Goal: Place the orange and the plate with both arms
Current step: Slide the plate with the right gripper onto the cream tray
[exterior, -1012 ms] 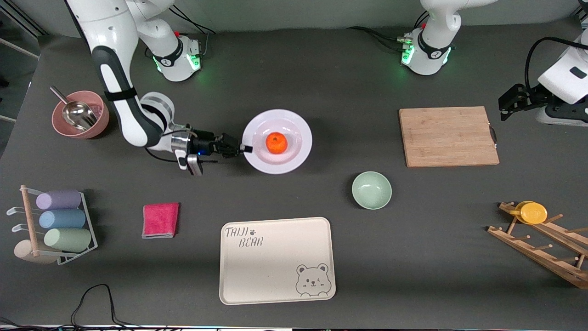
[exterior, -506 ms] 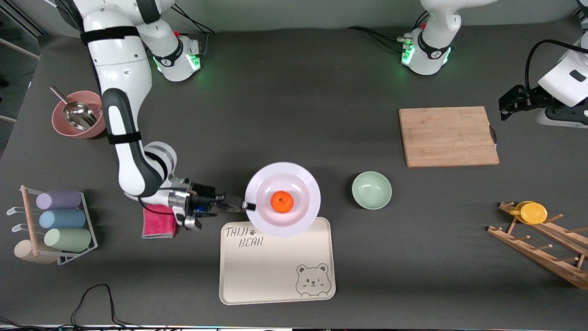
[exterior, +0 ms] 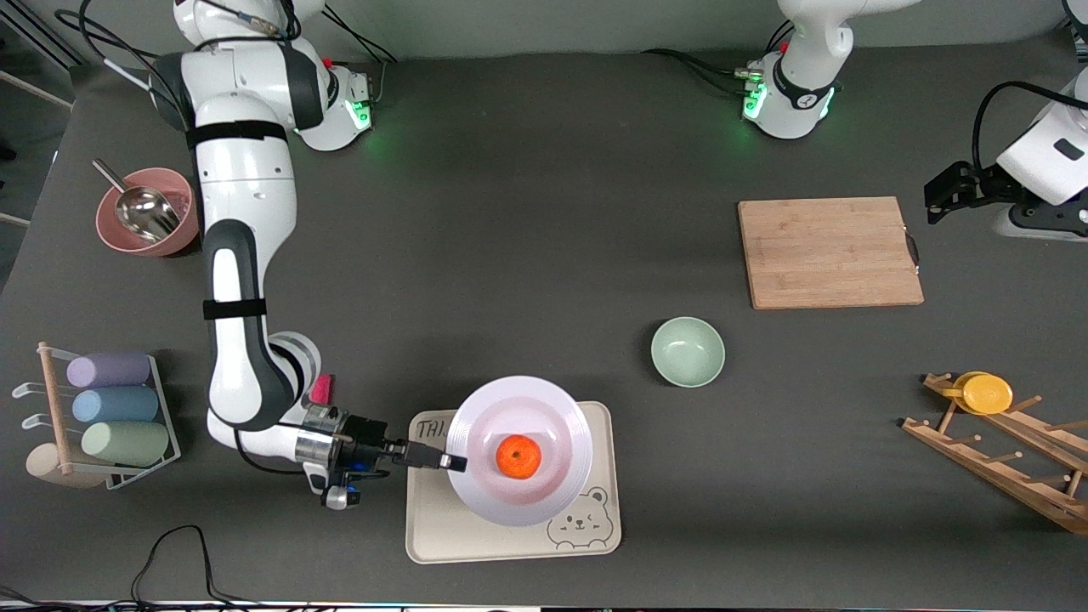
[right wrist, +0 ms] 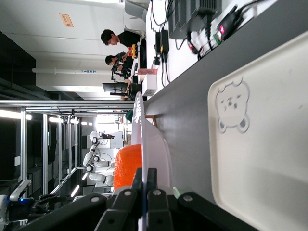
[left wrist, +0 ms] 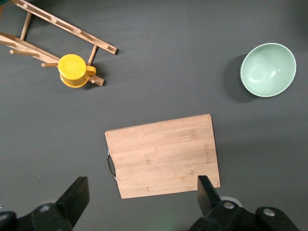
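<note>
My right gripper has the pale lavender plate. It will put the plate down on the cream tray (exterior: 519, 453) (right wrist: 292, 183) between the tray's lettering and bear drawing. The plate now hangs level over that tray.
The pale lavender plate (exterior: 557, 416) hangs level over the cream bear tray (exterior: 442, 535), with the orange (exterior: 518, 456) in its middle. My right gripper (exterior: 452, 463) is shut on the plate's rim at the edge toward the right arm's end of the table. In the right wrist view the fingers (right wrist: 152, 180) pinch the thin rim of the plate (right wrist: 156, 144), the orange (right wrist: 127, 166) shows beside it and the tray (right wrist: 269, 163) lies below. My left gripper (left wrist: 139, 192) is open and empty, high above the wooden cutting board (left wrist: 163, 155); in the front view it shows at the edge (exterior: 935, 197).
A mint-green bowl (exterior: 688, 351) sits farther from the camera than the tray, toward the left arm's end. A cutting board (exterior: 829, 252), a wooden rack with a yellow mug (exterior: 986, 393), a pink cloth (exterior: 321, 389), a cup rack (exterior: 102, 416) and a pink bowl with scoop (exterior: 146, 212) also stand about.
My right arm has carried the plate with the orange toward the camera, from mid-table to over the bear tray. The left arm has barely moved.
</note>
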`<state>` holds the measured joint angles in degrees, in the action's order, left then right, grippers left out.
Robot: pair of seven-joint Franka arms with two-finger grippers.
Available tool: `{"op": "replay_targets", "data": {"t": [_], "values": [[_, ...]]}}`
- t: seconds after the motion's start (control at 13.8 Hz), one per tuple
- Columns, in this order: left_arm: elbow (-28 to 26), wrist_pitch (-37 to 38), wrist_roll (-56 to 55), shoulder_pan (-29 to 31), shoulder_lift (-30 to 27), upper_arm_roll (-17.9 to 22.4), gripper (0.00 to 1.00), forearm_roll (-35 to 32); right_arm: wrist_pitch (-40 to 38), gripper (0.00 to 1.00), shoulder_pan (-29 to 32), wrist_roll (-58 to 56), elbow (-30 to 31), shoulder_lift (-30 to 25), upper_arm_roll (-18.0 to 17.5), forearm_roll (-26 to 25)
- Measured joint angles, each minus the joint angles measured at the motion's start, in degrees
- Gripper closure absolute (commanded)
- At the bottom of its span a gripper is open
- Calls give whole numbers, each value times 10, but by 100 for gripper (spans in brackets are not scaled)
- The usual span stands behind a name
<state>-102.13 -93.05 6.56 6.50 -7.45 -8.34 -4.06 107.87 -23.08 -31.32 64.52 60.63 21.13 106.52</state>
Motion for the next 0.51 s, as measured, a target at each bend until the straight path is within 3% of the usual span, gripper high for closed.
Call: {"op": "replay_targets", "data": {"t": [0.51], "values": [[-1, 0, -17, 0, 0, 2, 0, 2, 5, 100, 11, -56, -41, 82, -4, 0]]}}
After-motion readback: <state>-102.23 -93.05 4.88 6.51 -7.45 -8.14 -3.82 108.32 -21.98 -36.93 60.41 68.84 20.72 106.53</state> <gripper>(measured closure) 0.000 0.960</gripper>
